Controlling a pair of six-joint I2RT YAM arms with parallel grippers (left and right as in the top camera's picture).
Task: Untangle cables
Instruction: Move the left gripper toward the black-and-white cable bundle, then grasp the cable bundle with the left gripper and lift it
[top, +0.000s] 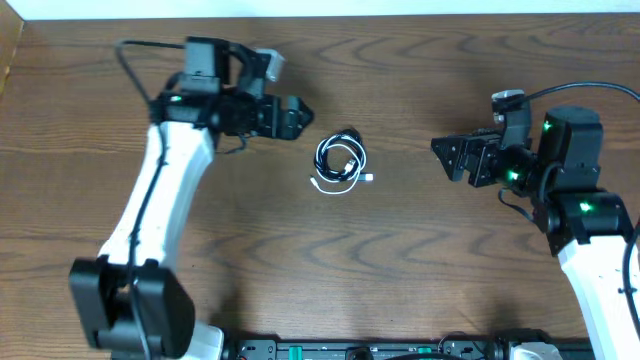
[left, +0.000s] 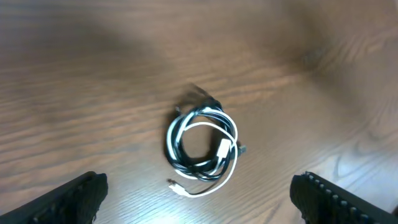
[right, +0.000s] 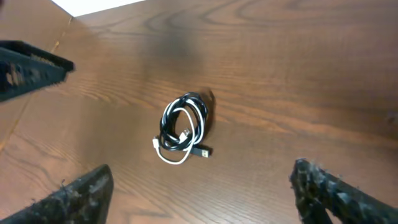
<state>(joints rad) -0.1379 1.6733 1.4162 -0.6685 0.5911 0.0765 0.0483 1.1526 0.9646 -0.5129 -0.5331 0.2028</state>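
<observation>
The robot's left gripper should close on the side of the coiled cables (top: 320, 158) (left: 171, 147) farthest from the right gripper, where black and white cords run together.
The cables (top: 340, 162) lie coiled together on the wooden table, a white cord wound through a black one. In the left wrist view the cables (left: 202, 146) sit ahead of my open left gripper (left: 199, 202), whose black fingertips (left: 74, 199) show at the bottom corners. The white cord's small plug (left: 177, 185) points toward that gripper. My left gripper (top: 300, 110) hovers up and left of the coil. My right gripper (top: 445, 155) hovers to its right, jaws wide apart. In the right wrist view the cables (right: 183, 127) lie well ahead of the right gripper (right: 202, 199), with the black cord's plug (right: 202, 151) at the coil's lower right.
The table's far edge meets a white wall (top: 320, 8). The left arm's white link (top: 165, 190) slants across the left side, its black elbow (top: 130, 305) at the front. The right arm's white link (top: 590, 230) stands at the right edge. The left gripper's fingertip (right: 31, 62) shows in the right wrist view.
</observation>
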